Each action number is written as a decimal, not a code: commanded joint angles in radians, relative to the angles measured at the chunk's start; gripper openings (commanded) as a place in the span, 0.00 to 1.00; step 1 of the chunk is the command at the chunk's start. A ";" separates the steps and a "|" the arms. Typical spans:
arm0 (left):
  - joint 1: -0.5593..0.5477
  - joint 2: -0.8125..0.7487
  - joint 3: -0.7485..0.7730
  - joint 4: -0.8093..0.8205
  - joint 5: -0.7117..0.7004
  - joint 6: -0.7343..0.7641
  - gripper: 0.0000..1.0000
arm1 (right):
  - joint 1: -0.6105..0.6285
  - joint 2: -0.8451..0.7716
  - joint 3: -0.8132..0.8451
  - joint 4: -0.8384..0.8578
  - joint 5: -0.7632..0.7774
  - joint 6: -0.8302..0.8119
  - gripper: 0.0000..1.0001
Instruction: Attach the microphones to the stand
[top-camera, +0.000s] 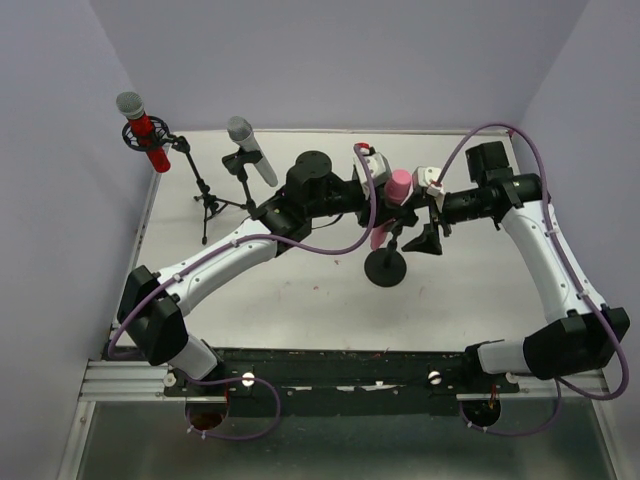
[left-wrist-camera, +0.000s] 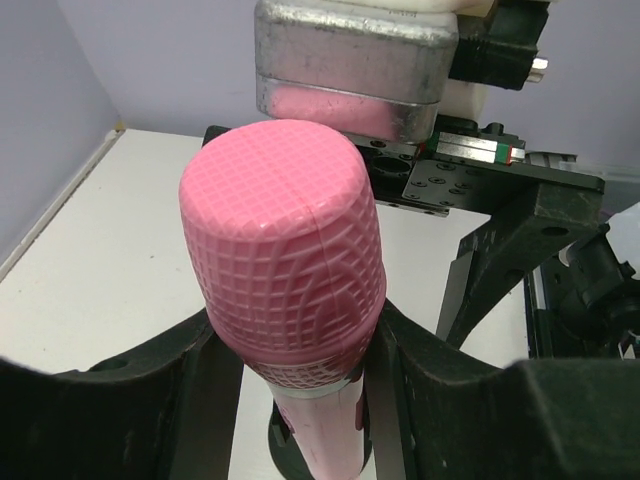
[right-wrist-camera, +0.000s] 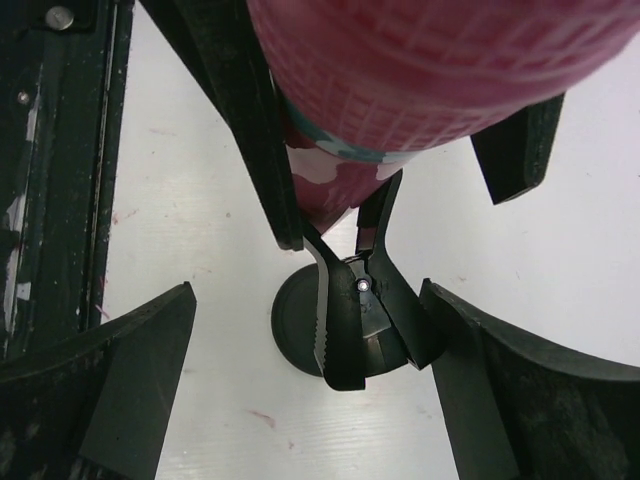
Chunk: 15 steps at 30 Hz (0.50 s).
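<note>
Next, the right gripper should grasp the pole (top-camera: 392, 240) of the round-based black stand, just below the pink microphone's clip.
The pink microphone (top-camera: 398, 192) stands nearly upright over a round-based black stand (top-camera: 385, 268). My left gripper (top-camera: 383, 205) is shut on it just below the head (left-wrist-camera: 285, 270), with fingers (left-wrist-camera: 420, 390) on both sides. Its lower body sits between the jaws of the stand's clip (right-wrist-camera: 350, 320). My right gripper (right-wrist-camera: 308, 300) is open around the clip's handles; its right finger (right-wrist-camera: 500, 380) is close to one handle and its left finger is apart. The red microphone (top-camera: 145, 130) and the silver-grey microphone (top-camera: 252, 150) sit on their own stands at far left.
The tripod legs (top-camera: 210, 205) of the red microphone's stand spread over the far-left table. Purple cables (top-camera: 330, 245) loop from both arms. Walls close the table's left, back and right. A black rail (top-camera: 340, 365) runs along the near edge.
</note>
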 joint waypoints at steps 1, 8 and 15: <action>-0.007 -0.008 0.029 -0.047 -0.047 -0.049 0.38 | -0.008 -0.084 -0.077 0.214 0.005 0.245 1.00; -0.007 -0.069 0.006 -0.030 -0.109 -0.072 0.76 | -0.098 -0.145 -0.174 0.364 -0.054 0.377 1.00; -0.003 -0.169 -0.060 0.017 -0.176 -0.043 0.99 | -0.161 -0.177 -0.234 0.390 -0.159 0.388 1.00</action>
